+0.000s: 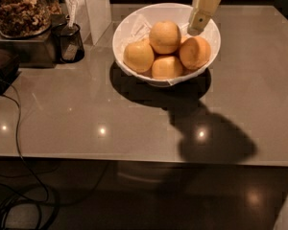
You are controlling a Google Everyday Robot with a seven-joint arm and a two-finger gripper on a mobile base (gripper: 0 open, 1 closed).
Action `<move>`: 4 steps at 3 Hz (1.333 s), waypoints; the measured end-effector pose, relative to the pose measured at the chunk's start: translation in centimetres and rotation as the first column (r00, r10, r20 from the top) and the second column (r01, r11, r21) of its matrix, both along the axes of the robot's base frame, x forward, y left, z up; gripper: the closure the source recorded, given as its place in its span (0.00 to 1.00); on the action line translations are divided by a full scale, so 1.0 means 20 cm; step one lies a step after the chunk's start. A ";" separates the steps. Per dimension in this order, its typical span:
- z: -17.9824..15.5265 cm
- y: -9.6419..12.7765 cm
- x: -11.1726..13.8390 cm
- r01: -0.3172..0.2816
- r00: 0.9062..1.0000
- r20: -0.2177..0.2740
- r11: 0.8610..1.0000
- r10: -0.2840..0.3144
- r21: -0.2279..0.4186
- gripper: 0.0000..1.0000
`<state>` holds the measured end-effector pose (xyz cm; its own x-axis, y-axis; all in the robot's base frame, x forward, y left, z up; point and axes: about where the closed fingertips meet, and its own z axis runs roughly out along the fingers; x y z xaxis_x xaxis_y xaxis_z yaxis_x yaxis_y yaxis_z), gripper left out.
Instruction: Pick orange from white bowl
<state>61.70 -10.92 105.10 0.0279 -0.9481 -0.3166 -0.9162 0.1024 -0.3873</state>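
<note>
The pale yellowish orange sits on top of the pile in the white bowl, and my gripper will close on its upper part (168,29).
The white bowl (127,28) stands at the back middle of the grey table and holds several oranges. The pale yellowish orange (164,36) sits on top of the pile, with a deeper reddish-orange one (194,52) to its right and two more (138,56) in front. My gripper (197,27), a cream-coloured part coming down from the top edge, hangs over the bowl's back right. Its tip is just right of the top orange and above the reddish one. It holds nothing that I can see.
A dark glass jar of nuts (19,8) stands on a box at the back left, with a small black mesh cup (69,42) and a white upright block (97,8) next to it. Black cables (14,128) hang over the front edge, at the left. The table's front edge (144,159) runs across.
</note>
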 end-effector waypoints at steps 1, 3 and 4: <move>-0.08 0.05 0.07 -0.015 0.999 -0.035 1.000 0.016 0.022 0.00; -0.34 0.17 0.25 -0.031 0.985 -0.166 0.998 0.040 0.059 0.00; -0.49 0.18 0.41 0.018 0.983 -0.185 0.991 0.007 0.130 0.00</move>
